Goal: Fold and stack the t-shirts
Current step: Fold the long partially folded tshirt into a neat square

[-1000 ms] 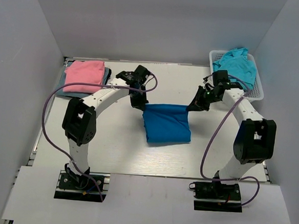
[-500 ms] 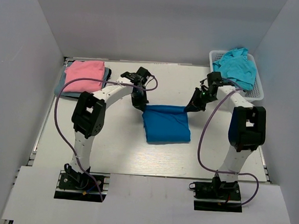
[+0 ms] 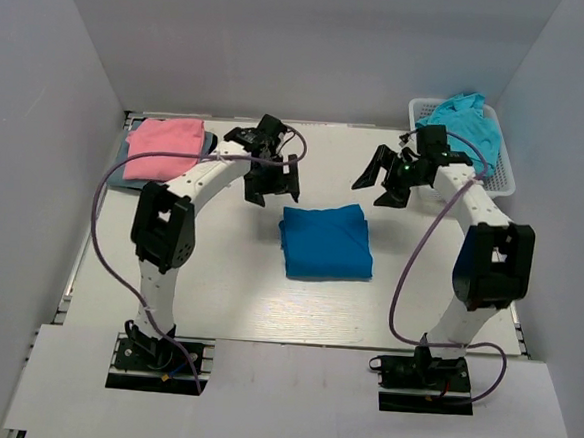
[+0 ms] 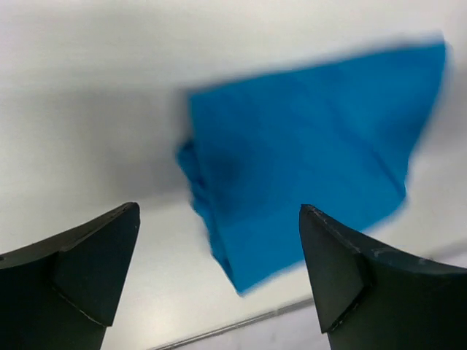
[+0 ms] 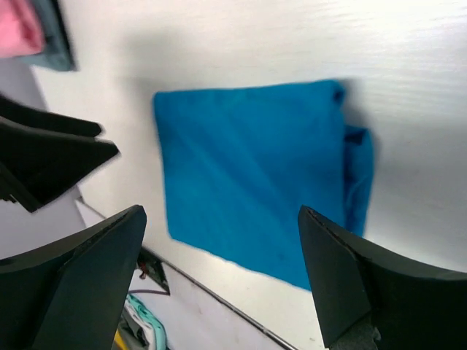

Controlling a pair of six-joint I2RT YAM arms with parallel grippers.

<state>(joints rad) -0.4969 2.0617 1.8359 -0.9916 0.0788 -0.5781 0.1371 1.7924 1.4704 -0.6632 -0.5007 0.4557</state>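
The left gripper needs to move to the side edge (image 3: 286, 242) (image 4: 214, 219) of the royal-blue t-shirt that faces the pink t-shirt and grasp it near its middle.
The royal-blue t-shirt (image 3: 325, 241) lies folded into a rough square on the table's middle, held by nothing. My left gripper (image 3: 274, 190) hovers open just beyond its far left corner, and my right gripper (image 3: 380, 185) hovers open beyond its far right corner. The left wrist view shows the blue t-shirt (image 4: 306, 153) below the wide-open left gripper (image 4: 217, 211). The right wrist view shows the blue t-shirt (image 5: 248, 175) flat under the open right gripper (image 5: 221, 211). A folded pink t-shirt (image 3: 164, 138) sits on a grey-blue one (image 3: 125, 175) at the far left.
A white lattice basket (image 3: 504, 172) at the far right corner holds a crumpled turquoise t-shirt (image 3: 464, 126). Grey walls close in the table on the left, back and right. The left arm's fingers (image 5: 51, 160) show at the left of the right wrist view.
Both grippers went from shut on the blue t-shirt's far corners to wide open. They let it go and pulled back and up; the shirt now lies flat.
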